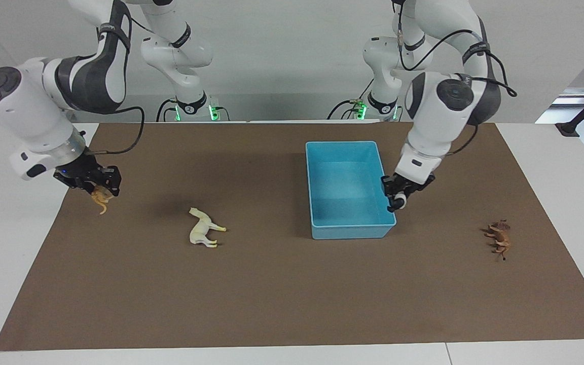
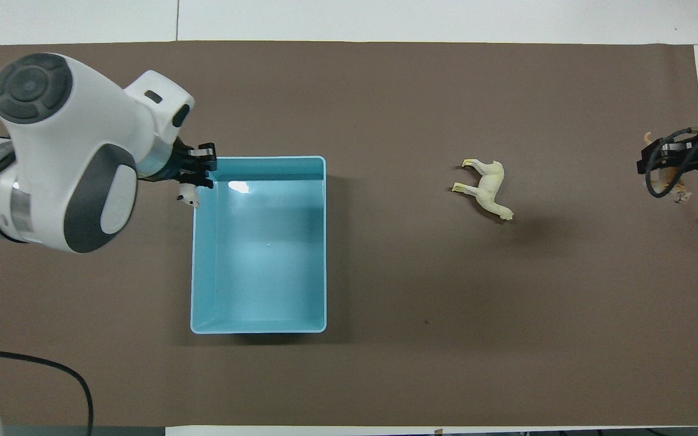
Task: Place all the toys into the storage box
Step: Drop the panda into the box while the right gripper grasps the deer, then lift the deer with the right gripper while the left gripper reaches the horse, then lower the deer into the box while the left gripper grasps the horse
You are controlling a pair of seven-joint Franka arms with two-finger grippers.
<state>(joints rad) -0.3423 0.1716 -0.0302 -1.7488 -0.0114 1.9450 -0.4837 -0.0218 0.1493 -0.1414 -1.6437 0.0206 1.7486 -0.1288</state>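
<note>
Next, I let go of the orange tiger with my right gripper on the bottom of the storage box, toward the storage box's side [image 2: 233, 265] nearest my left gripper.
My left gripper [image 1: 396, 202] is shut on the black-and-white panda [image 1: 398, 201], which hangs over the wall of the light blue storage box [image 1: 342, 145] at the left arm's end; from above the panda [image 2: 188, 197] is at the box [image 2: 258, 159] corner. Held in my shut right gripper [image 1: 100, 190], the orange tiger [image 1: 102, 199] hangs above the mat's edge at the right arm's end. The cream horse [image 1: 203, 229] lies on its side on the mat. The brown lion [image 1: 499, 238] lies toward the left arm's end.
A brown mat [image 1: 282, 304] covers the table, with white tabletop [image 1: 566, 167] around it. The box is empty inside. My left arm's wrist [image 2: 76, 151] hides the mat beside the box in the overhead view.
</note>
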